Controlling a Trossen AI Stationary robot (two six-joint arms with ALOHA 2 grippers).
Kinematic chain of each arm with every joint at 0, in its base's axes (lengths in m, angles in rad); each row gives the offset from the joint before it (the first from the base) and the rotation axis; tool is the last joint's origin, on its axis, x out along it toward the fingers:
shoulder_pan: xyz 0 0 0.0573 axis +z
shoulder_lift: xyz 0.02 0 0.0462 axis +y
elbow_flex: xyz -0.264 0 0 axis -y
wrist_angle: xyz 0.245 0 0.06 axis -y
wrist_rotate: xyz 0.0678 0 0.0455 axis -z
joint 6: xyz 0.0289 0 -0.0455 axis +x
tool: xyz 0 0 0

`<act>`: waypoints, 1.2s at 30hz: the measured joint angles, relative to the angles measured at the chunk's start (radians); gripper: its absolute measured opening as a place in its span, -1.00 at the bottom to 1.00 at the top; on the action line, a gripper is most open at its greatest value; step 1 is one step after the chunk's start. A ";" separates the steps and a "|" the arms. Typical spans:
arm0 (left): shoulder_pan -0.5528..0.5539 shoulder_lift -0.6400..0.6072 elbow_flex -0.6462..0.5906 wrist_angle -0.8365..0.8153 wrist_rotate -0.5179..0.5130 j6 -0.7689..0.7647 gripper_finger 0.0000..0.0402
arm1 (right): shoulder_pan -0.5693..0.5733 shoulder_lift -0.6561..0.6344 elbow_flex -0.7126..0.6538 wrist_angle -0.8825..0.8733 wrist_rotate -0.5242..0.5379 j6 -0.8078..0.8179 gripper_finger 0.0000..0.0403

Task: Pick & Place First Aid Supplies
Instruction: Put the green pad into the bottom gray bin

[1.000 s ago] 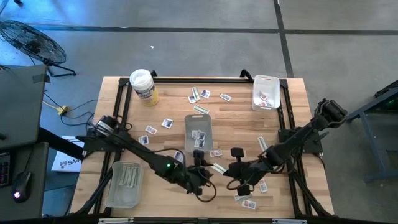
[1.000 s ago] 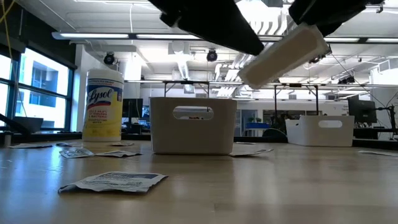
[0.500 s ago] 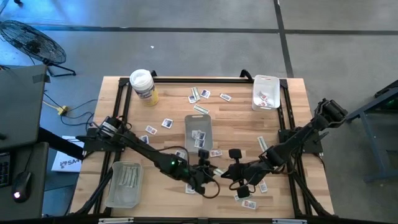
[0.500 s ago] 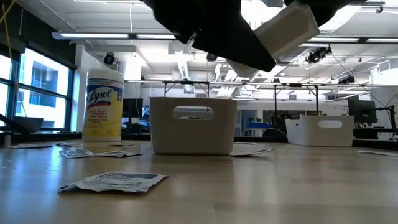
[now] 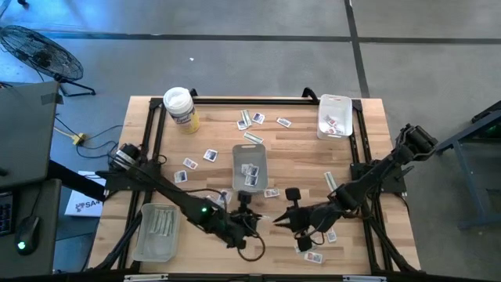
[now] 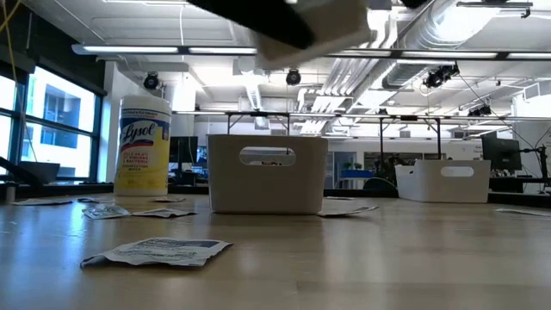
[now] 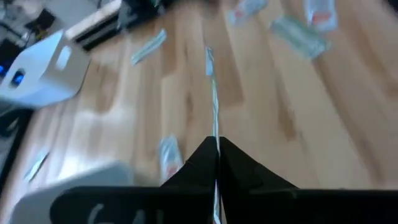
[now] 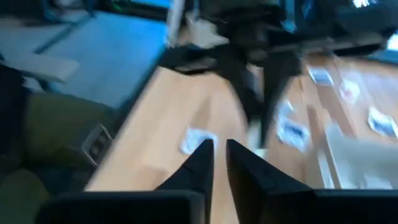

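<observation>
I will release the strip packet from my left gripper onto the pile of strips inside the near gray tray (image 5: 163,222).
My left gripper (image 5: 252,222) (image 7: 216,144) hangs above the table's near middle, shut on a narrow pale strip packet (image 7: 213,93) (image 6: 323,21). My right gripper (image 5: 275,220) (image 8: 219,148) faces it from the right. A narrow gap shows between its fingers, with nothing in it. More first aid supplies lie flat on the wood: white squarish packets (image 5: 210,155) (image 6: 159,251) and strips (image 5: 252,137). My left gripper pinches one end of the strip (image 7: 215,134) between its two fingers. The strip shows edge-on and sticks out forward past the fingertips, in line with them. The fingers slant down toward the table's right side. The strip is lifted clear of the table.
A gray tray (image 5: 250,166) holding packets stands mid-table, a white one at the far right corner, and another gray one with strips at the near left. A white-lidded tub (image 5: 180,108) (image 6: 143,146) stands far left. Loose packets (image 5: 309,251) lie below the right gripper.
My left gripper went toward the right gripper, met the strip held up there, then drew back a little toward the table's left with it. In the low view the strip has risen and shifted left, away from the right gripper, which has risen too, almost out of view.
</observation>
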 joint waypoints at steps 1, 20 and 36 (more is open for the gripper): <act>-0.015 -0.021 0.000 -0.055 -0.019 -0.026 -0.99 | 0.005 0.000 0.000 0.028 -0.007 -0.022 -0.77; -0.446 -0.355 0.000 -1.126 0.588 -1.642 -1.00 | -0.021 0.001 -0.009 0.034 0.055 0.004 -0.35; -0.440 -0.347 -0.165 -1.158 0.804 -1.916 -1.00 | -0.035 0.001 -0.009 0.025 0.053 0.003 -0.35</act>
